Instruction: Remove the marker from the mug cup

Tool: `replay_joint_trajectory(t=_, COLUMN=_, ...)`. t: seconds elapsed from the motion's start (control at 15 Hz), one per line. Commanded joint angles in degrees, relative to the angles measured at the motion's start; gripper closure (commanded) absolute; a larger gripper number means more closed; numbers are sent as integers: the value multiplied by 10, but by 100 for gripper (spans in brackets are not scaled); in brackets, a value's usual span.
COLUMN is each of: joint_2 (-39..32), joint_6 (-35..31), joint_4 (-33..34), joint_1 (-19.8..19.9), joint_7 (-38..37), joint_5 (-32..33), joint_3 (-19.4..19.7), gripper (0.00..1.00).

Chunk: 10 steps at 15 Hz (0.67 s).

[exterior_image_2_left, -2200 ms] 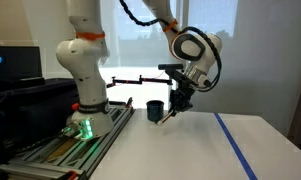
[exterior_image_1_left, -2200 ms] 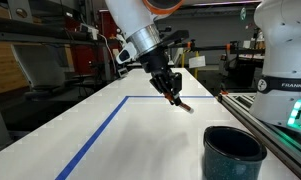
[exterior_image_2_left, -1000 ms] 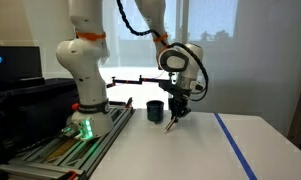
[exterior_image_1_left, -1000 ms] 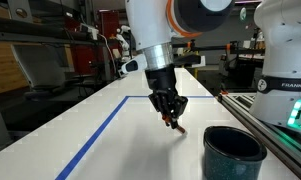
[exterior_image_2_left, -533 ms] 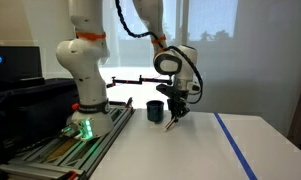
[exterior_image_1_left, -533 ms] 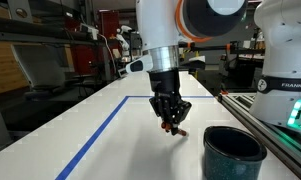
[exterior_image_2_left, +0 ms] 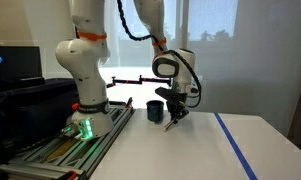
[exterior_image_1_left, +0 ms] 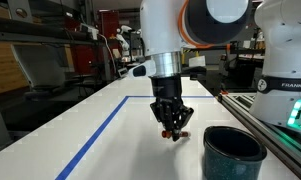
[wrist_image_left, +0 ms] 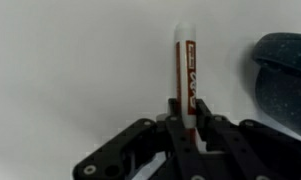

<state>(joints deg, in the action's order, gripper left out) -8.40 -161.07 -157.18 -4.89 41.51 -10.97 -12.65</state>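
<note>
Next, my gripper lets go of the red marker on the table [exterior_image_1_left: 166, 138] [wrist_image_left: 151, 81], between the line of blue tape and the mug cup.
My gripper [exterior_image_1_left: 172, 130] is shut on the red marker [wrist_image_left: 184, 75] and holds it just above the white table, roughly level. In the wrist view the marker sticks out from between the two black fingers [wrist_image_left: 187, 118]. The dark teal mug cup [exterior_image_1_left: 233, 152] stands upright on the table beside the gripper, apart from it. It also shows in an exterior view [exterior_image_2_left: 154, 109] behind the gripper [exterior_image_2_left: 174, 118] and at the right edge of the wrist view [wrist_image_left: 284, 85]. The marker is outside the mug.
A blue tape line [exterior_image_1_left: 100, 130] runs across the white table [exterior_image_1_left: 130, 150]; it also shows in an exterior view [exterior_image_2_left: 235, 145]. My own white robot base [exterior_image_2_left: 85, 95] stands beside the table on a metal rail [exterior_image_1_left: 275, 135].
The gripper with the marker has moved lower and nearer the mug's side of the table, coming close to the table surface. The mug has not moved.
</note>
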Motion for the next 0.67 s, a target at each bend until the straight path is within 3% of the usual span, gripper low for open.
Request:
replay_joint_trajectory(t=0.0, joint_2=-24, joint_6=-26, joint_4=1, joint_1=20, joint_7=19, joint_5=-6, joint_3=-17, gripper=95)
replay_joint_trajectory(t=0.47, joint_2=-27, joint_6=-28, joint_4=-3, joint_1=39, joint_7=15, joint_5=3, joint_3=-37, gripper=95)
replay_joint_trajectory(t=0.53, joint_2=-25, joint_6=-23, joint_4=-1, joint_1=42, joint_7=17, joint_5=-1, joint_3=-42, gripper=84)
replay_joint_trajectory(t=0.6, joint_2=-22, joint_6=-23, joint_4=0, joint_1=44, joint_7=17, joint_5=-3, joint_3=-45, gripper=55)
